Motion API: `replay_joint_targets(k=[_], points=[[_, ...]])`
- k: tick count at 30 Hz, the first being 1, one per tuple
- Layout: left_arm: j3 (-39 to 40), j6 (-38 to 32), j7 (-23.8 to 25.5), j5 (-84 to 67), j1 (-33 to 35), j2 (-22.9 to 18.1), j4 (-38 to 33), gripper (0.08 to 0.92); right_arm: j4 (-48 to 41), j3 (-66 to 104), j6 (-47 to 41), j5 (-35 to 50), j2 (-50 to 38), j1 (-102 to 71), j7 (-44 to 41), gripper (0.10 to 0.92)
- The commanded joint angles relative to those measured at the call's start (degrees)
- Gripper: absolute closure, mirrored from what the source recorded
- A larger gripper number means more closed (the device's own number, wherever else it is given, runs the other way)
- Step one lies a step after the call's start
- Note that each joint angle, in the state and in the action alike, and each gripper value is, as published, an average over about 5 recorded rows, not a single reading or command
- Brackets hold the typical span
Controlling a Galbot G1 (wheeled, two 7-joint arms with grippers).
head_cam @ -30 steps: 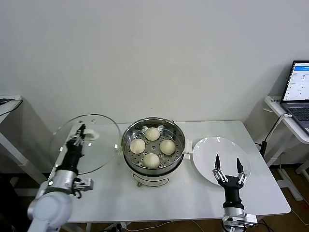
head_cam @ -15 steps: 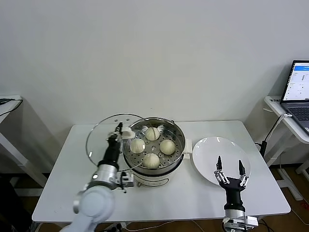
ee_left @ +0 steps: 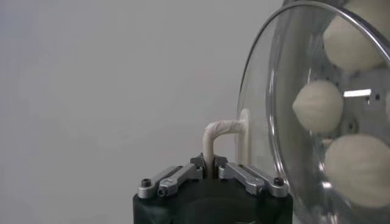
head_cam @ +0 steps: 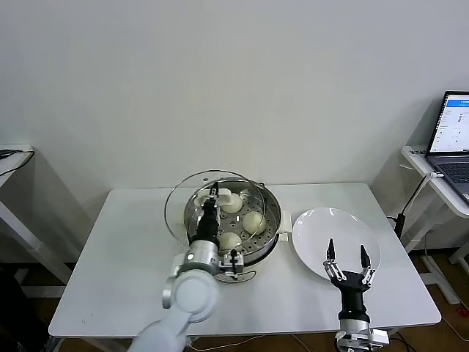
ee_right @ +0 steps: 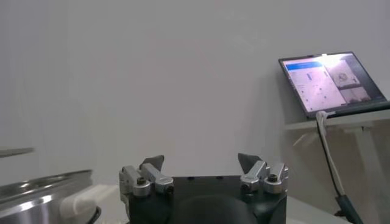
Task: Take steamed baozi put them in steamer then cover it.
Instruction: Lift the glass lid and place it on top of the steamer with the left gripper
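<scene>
The glass cover will go down level on the steamer from my left gripper, centred over the baozi (head_cam: 233, 215) (ee_left: 356, 109) on its perforated tray.
The steamer (head_cam: 272, 209) stands mid-table with baozi (head_cam: 254, 221) on its perforated tray. My left gripper (head_cam: 212, 196) is shut on the white handle (ee_left: 222, 131) of the glass cover (head_cam: 179, 209). It holds the cover tilted above the steamer's left half, overhanging its left rim. In the left wrist view, baozi (ee_left: 317, 106) show through the cover's glass (ee_left: 286, 140), with my left gripper (ee_left: 210, 167) clamped on the handle. My right gripper (head_cam: 346, 258) is open and empty over the front of the white plate (head_cam: 322, 227); it also shows in the right wrist view (ee_right: 201, 163).
A laptop (head_cam: 453, 136) sits on a side table at the far right, with a cable hanging down. Another table edge (head_cam: 15, 158) lies at the far left. The steamer's rim (ee_right: 36, 189) shows at the edge of the right wrist view.
My left gripper has carried the cover rightward from over the table's left side to above the steamer. The right gripper has stayed over the plate.
</scene>
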Motion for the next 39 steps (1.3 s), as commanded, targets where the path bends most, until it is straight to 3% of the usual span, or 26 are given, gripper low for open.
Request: replay_joint_targets(k=[1,23,39], points=[[2.60,1.58,-0.41,2.91,-2.79,-6.38,7.72,0.812,-0.54,0.05,-0.05,-0.12,-0.04,0.25,-0.02,0.203],[1.59,1.14,-4.09,2.72,-1.35,-9.98,10.74,0.812,-1.59,-0.36,0.05,-0.45,-0.22,0.92,-0.27,0.203],[0.77,0.75,-5.21,2.62,-0.12,-9.96,10.67,0.812,-1.62,-0.71,0.03,-0.68,-0.32,0.99,-0.51,0.203]])
